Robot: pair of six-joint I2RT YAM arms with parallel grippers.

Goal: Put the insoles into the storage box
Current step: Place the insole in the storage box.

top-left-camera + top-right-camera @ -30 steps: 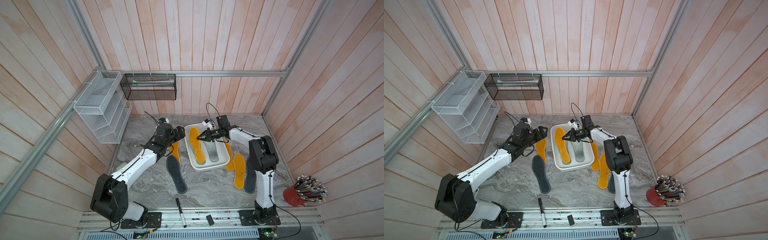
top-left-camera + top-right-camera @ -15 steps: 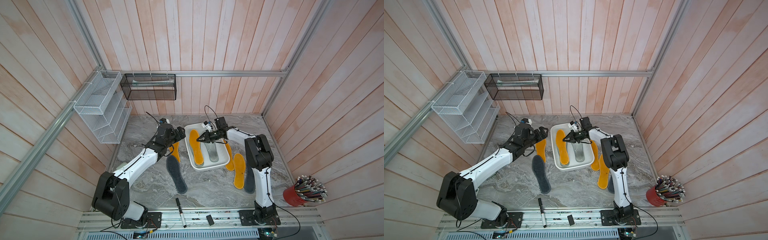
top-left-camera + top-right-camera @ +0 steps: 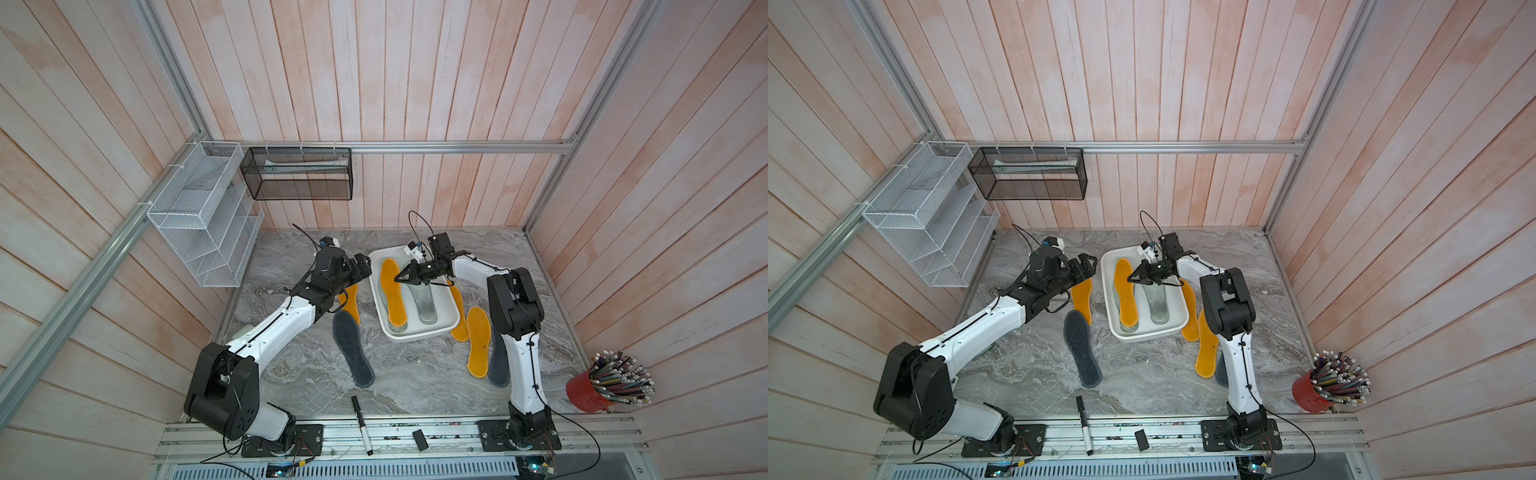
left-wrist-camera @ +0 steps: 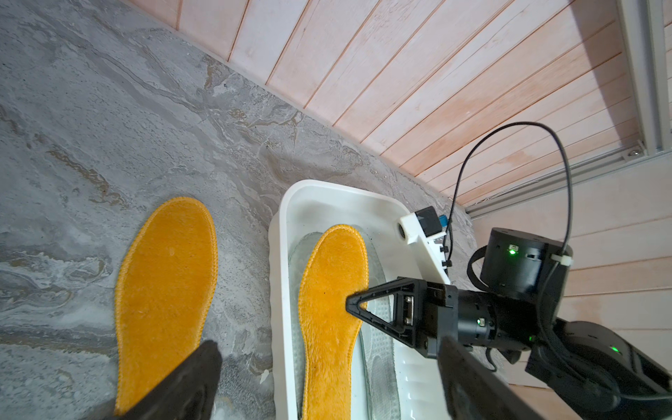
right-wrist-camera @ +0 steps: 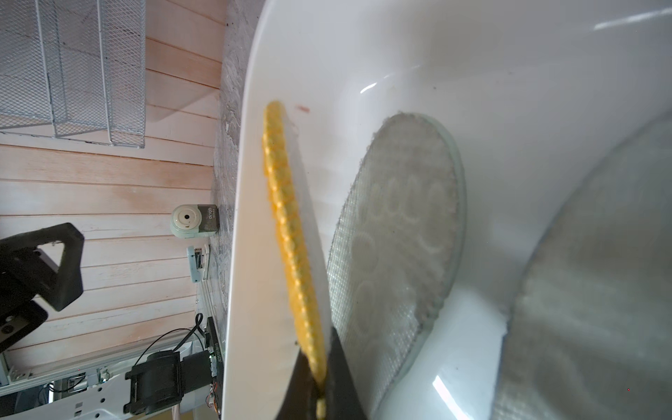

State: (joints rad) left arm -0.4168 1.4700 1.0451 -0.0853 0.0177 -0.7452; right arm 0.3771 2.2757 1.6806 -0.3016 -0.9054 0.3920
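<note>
Next, my right gripper lets go of the yellow insole, flat on top of the pale translucent insole nearer my left gripper (image 3: pixel 392 295).
The white storage box (image 3: pixel 419 334) (image 3: pixel 1148 337) holds pale translucent insoles, with a yellow insole (image 3: pixel 392 293) (image 4: pixel 331 309) held tilted above them (image 3: pixel 422 301) (image 5: pixel 392 247). My right gripper (image 3: pixel 401 279) (image 5: pixel 320 378) is shut on that yellow insole's edge (image 5: pixel 287 236) inside the box. My left gripper (image 3: pixel 361 266) (image 4: pixel 329 347) hangs open just left of the box, over another yellow insole (image 3: pixel 351 299) (image 4: pixel 167 283) on the table. A dark grey insole (image 3: pixel 353 351) lies nearer the front. Right of the box lie two yellow insoles (image 3: pixel 478 340) and a dark grey one (image 3: pixel 498 361), partly behind the right arm.
On the left wall hangs a white wire rack (image 3: pixel 203 224), on the back wall a black mesh basket (image 3: pixel 297 174). A red cup of pencils (image 3: pixel 602 386) stands front right. A marker (image 3: pixel 361 424) lies at the front edge. A sharpener (image 5: pixel 194 222) and stapler (image 5: pixel 198 263) sit by the left wall.
My right gripper has shifted slightly to the front over the box, still holding the yellow insole's edge. The left arm has hardly moved.
</note>
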